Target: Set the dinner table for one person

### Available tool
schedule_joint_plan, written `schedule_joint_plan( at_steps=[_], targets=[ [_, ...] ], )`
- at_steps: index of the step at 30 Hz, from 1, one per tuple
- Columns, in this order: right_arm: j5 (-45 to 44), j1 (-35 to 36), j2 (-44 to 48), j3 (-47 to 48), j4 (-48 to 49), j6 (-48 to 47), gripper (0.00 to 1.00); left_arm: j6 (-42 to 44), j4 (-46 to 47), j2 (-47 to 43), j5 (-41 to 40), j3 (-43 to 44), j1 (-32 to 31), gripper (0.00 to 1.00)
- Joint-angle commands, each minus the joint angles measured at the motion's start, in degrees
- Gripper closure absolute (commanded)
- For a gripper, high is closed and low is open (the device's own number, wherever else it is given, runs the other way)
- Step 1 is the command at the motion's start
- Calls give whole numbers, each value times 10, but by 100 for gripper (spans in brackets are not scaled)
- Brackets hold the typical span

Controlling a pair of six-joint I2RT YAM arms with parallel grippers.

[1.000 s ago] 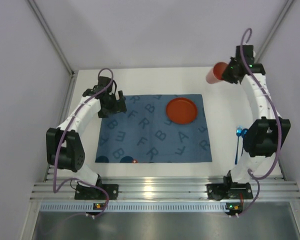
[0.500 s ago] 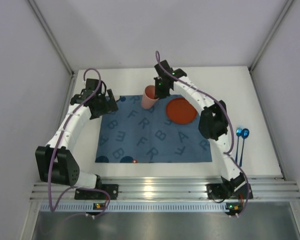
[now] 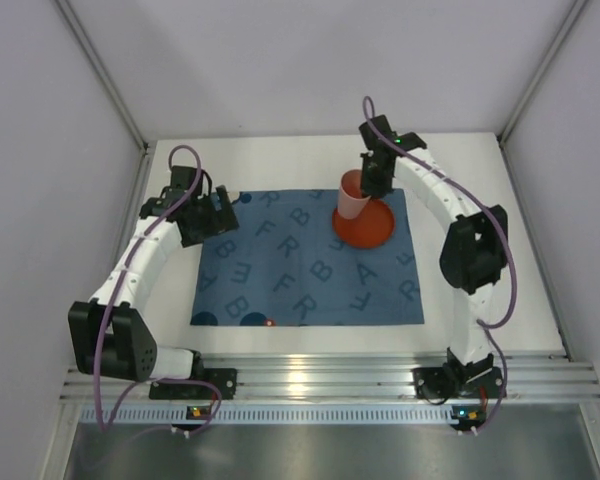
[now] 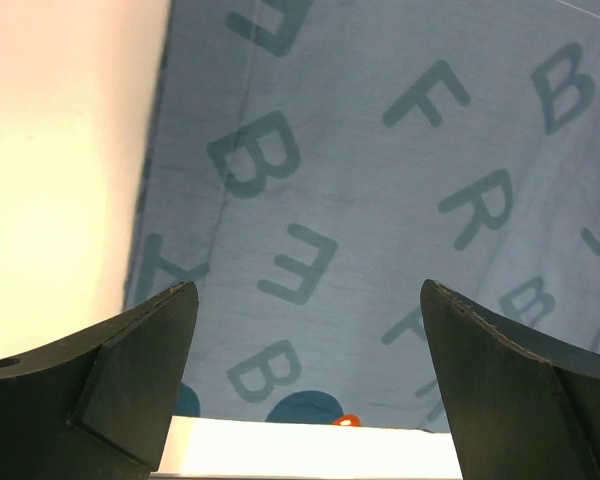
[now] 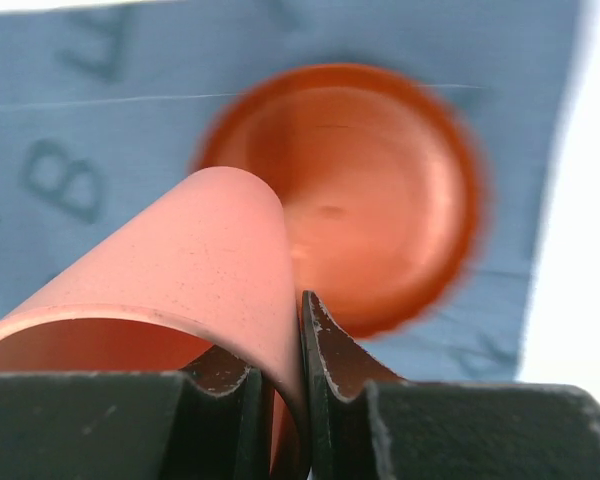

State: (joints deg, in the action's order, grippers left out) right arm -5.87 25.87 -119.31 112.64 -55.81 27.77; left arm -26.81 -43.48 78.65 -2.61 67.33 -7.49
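Note:
The robot's right gripper will put the salmon-pink cup down on the blue mat's far corner (image 3: 390, 213) (image 5: 472, 146) nearest the orange plate.
The white dinner table (image 3: 460, 290) carries a blue letter-printed mat (image 3: 300, 265). An orange plate (image 3: 372, 230) lies on the mat's far right part and also shows in the right wrist view (image 5: 390, 190). My right gripper (image 3: 371, 184) is shut on the rim wall of a salmon-pink cup (image 3: 351, 200), one finger inside and one outside (image 5: 298, 300). The cup (image 5: 180, 260) hangs tilted over the plate's left edge. My left gripper (image 3: 212, 220) is open and empty above the mat's far left corner (image 4: 308, 292); the mat (image 4: 360, 180) fills that view.
Dark blue discs (image 3: 252, 319) and a small orange object (image 3: 270, 322) sit at the mat's near edge; the orange object also shows in the left wrist view (image 4: 346, 421). Another dark disc (image 3: 243, 198) lies at the far left corner. An aluminium rail (image 3: 310, 380) edges the near side.
My right arm has carried the cup rightward, from left of the plate to over its left edge. The left gripper has barely shifted and stays open.

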Motion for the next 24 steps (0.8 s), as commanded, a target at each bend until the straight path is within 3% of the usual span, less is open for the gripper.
schedule_joint_plan(
  at_steps=[1, 7, 16, 24],
  targets=[
    [-47, -45, 96, -57, 18, -20, 100, 6, 38, 3, 51, 2, 2, 2],
    [-47, -59, 92, -102, 31, -22, 100, 9, 37, 39, 61, 32, 1, 2],
    [-35, 23, 83, -162, 48, -4, 100, 19, 33, 39, 45, 26, 2, 2],
    [74, 105, 86, -157, 55, -5, 100, 16, 48, 44, 52, 5, 2, 2]
  ],
)
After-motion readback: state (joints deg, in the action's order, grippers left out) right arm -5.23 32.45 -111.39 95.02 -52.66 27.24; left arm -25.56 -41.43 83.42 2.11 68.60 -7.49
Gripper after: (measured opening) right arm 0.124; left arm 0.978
